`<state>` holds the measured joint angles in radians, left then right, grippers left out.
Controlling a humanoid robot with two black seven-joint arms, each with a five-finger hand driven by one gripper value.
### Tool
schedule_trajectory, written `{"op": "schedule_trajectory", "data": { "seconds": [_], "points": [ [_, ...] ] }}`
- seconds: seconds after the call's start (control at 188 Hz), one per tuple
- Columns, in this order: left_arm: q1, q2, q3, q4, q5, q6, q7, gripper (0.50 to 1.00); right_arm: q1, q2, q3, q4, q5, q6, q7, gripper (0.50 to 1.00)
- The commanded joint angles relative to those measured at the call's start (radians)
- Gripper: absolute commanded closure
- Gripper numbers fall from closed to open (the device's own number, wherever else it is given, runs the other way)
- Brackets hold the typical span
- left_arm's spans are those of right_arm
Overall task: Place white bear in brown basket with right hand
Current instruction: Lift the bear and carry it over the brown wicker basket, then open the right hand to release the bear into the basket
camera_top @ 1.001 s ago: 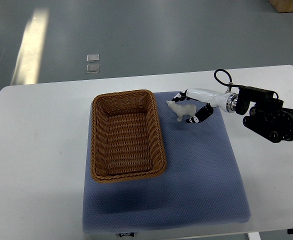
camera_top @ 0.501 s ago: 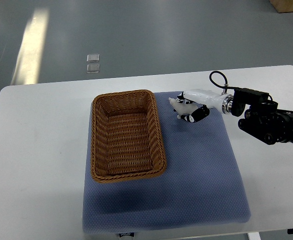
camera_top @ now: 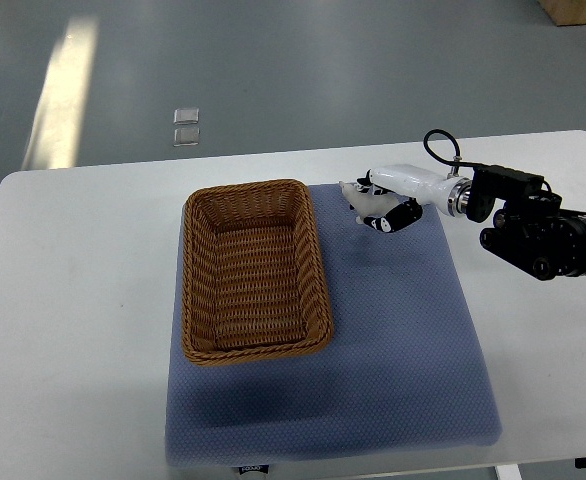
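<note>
My right gripper is going to carry out the release of the white bear inside the far end of the brown basket (camera_top: pixel 237 214).
The small white bear (camera_top: pixel 363 200) hangs a little above the blue mat, just right of the brown basket's far right corner. My right hand (camera_top: pixel 385 208) is shut on the white bear, its white and black fingers curled round the body so only the head end sticks out toward the basket. The brown wicker basket (camera_top: pixel 317 262) lies empty on the left half of the mat, long side running away from me. My right arm comes in from the right edge. The left arm is out of view.
A blue padded mat (camera_top: pixel 403 350) covers the middle of the white table (camera_top: pixel 83 300). Grey floor lies beyond the table's far edge, with two small clear squares (camera_top: pixel 185 126) on it.
My right hand closed round the white bear and lifted it slightly off the mat, moving a little toward the far edge. The basket has not moved.
</note>
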<state>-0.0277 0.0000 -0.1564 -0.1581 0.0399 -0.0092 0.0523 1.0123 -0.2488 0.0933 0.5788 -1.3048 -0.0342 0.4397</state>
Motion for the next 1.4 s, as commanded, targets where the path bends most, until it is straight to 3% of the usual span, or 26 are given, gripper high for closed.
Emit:
{"op": "schedule_trajectory", "data": {
  "seconds": [0.0,0.181,0.517,0.794,1.15,1.188,1.198,1.278,1.395],
  "points": [
    [0.000,0.000,-0.002,0.000,0.000,0.000,0.000,0.500,0.034,-0.018,0.005,0.015,0.002,-0.001,0.002,1.000],
    [0.000,0.000,-0.002,0.000,0.000,0.000,0.000,0.500,0.114,-0.075,0.006,0.093,0.010,0.002,0.002,1.000],
    [0.000,0.000,-0.003,-0.001,0.000,0.000,0.000,0.500,0.172,-0.043,0.000,0.179,0.004,0.011,0.002,1.000],
    [0.000,0.000,-0.003,-0.008,0.000,0.000,0.000,0.500,0.181,0.094,-0.060,0.208,-0.004,0.020,0.002,1.000],
    [0.000,0.000,-0.005,0.000,-0.002,0.000,0.000,0.500,0.206,0.177,-0.113,0.197,-0.007,0.023,0.002,1.000],
    [0.000,0.000,-0.003,0.000,-0.002,0.000,0.000,0.500,0.203,0.180,-0.113,0.194,-0.007,0.020,0.002,0.928],
    [0.000,0.000,-0.003,0.000,-0.002,0.000,0.000,0.500,0.203,0.180,-0.113,0.194,-0.007,0.020,0.002,0.928],
    [0.000,0.000,-0.003,0.000,-0.002,0.000,0.000,0.500,0.198,0.180,-0.113,0.193,-0.007,0.016,0.002,0.750],
    [0.000,0.000,-0.002,0.000,-0.002,0.000,0.000,0.500,0.197,0.180,-0.113,0.191,-0.007,0.014,0.002,0.650]
  ]
}}
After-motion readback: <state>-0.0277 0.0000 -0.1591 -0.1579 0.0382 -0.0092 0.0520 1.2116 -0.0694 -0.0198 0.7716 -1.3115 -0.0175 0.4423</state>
